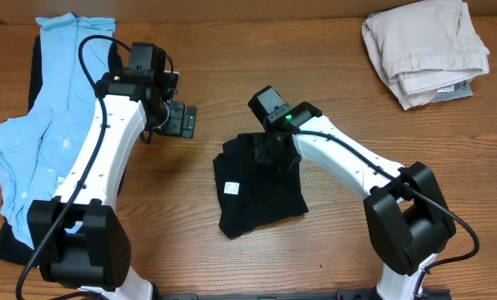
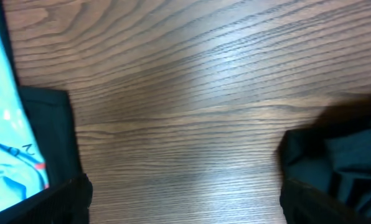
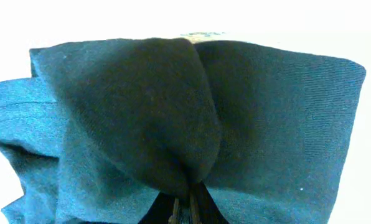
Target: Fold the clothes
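Note:
The black garment's far corner lies crumpled while my right gripper pinches a bulging fold of it, so next I open the gripper and take that corner [image 1: 232,147] to spread the garment.
A plain black garment [image 1: 257,187] with a small white label [image 1: 230,188] lies crumpled at the table's middle. My right gripper [image 1: 271,147] is down on its far edge and shut on the cloth. In the right wrist view the black garment [image 3: 173,112] bulges in a fold out of the pinched fingertips [image 3: 175,211] of my right gripper [image 3: 184,210]. Left of this garment, my left gripper [image 1: 182,121] hovers open over bare wood. The left wrist view has my left gripper [image 2: 185,208] wide apart with nothing inside, and the black garment [image 2: 347,155] at the right.
A light blue garment [image 1: 44,125] lies spread along the left side over a black one [image 1: 11,242]; the light blue garment [image 2: 5,143] also borders the left wrist view. Folded beige clothes [image 1: 428,50] sit at the back right corner.

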You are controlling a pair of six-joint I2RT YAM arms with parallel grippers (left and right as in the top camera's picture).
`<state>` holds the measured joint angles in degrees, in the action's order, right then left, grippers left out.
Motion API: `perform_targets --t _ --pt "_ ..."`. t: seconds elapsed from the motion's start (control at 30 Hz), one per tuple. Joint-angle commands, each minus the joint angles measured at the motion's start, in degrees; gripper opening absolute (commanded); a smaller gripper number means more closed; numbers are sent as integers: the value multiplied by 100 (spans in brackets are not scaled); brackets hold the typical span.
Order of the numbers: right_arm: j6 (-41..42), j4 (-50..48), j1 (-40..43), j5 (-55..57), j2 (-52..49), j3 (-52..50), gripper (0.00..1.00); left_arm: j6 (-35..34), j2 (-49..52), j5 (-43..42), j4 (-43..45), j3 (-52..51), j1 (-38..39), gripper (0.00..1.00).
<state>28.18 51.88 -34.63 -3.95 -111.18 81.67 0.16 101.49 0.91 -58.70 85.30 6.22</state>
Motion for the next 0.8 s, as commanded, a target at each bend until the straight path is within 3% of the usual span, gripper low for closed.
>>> perform_targets --t 0.0,0.23,0.27,0.37,0.43,0.57,0.77 --pt "-232 -42 -87 -411 26 518 4 7 42 407 72 111 -31 100" --pt "-289 -448 -511 -909 26 1023 4 -17 42 398 234 111 -66 100" --pt "-284 -538 -588 -953 24 1023 8 -17 39 398 245 111 -66 100" --pt "-271 -815 -852 -986 2 1023 48 -17 39 398 267 111 -66 100" --pt "-269 -898 -955 -990 4 1023 63 -15 42 398 273 111 -66 100" --pt "-269 -758 -988 -1056 7 1038 75 -15 39 400 254 111 -66 100" --pt "-295 -33 -553 -1421 273 1202 78 -15 42 402 247 111 -101 100"
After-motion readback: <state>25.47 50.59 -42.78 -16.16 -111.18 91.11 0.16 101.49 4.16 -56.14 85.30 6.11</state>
